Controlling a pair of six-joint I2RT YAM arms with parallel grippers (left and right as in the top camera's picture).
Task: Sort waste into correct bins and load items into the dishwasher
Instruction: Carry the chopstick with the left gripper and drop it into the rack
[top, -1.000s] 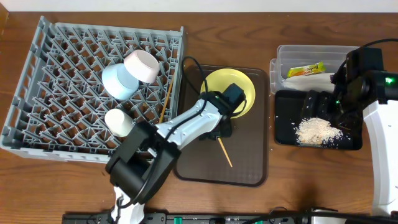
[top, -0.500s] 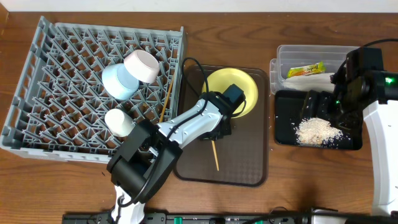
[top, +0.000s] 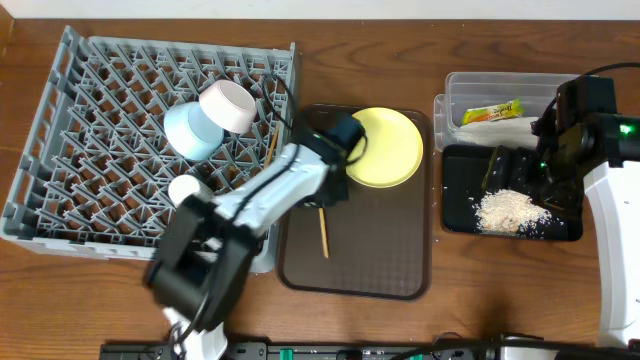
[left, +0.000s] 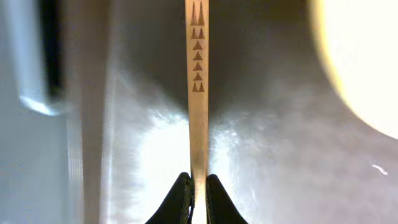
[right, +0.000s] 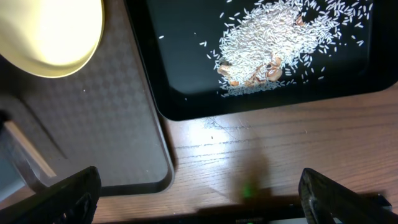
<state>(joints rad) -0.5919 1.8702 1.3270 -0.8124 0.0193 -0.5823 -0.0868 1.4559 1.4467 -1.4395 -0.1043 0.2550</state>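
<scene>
Next, I set the wooden chopstick down with my left gripper, next to the other chopstick in the grey dish rack (top: 266, 180). The held chopstick still hangs over the serving tray.
My left gripper (top: 321, 203) is shut on one wooden chopstick (top: 323, 232), which hangs over the brown serving tray (top: 390, 260). In the left wrist view the chopstick (left: 198, 93) runs straight up from the pinching jaws of my left gripper (left: 197, 186). The other chopstick (top: 269, 152) leans in the grey dish rack (top: 80, 210), along with a blue bowl (top: 188, 132), a white-beige bowl (top: 230, 104) and a white cup (top: 188, 194). The yellow plate (top: 386, 148) lies on the serving tray. My right gripper (right: 202, 199) hangs open and empty near the black tray (top: 460, 215).
Rice scraps (top: 510, 210) lie in the black tray. Behind it, the clear tub (top: 450, 85) holds the wrapper (top: 492, 113) and the napkin (top: 505, 128). The right arm (top: 585, 130) stands at the table's right edge.
My left gripper closed on the chopstick and moved left toward the rack. The chopstick swung from a diagonal to nearly upright in the view. The plate is now mostly uncovered. The right arm stayed still.
</scene>
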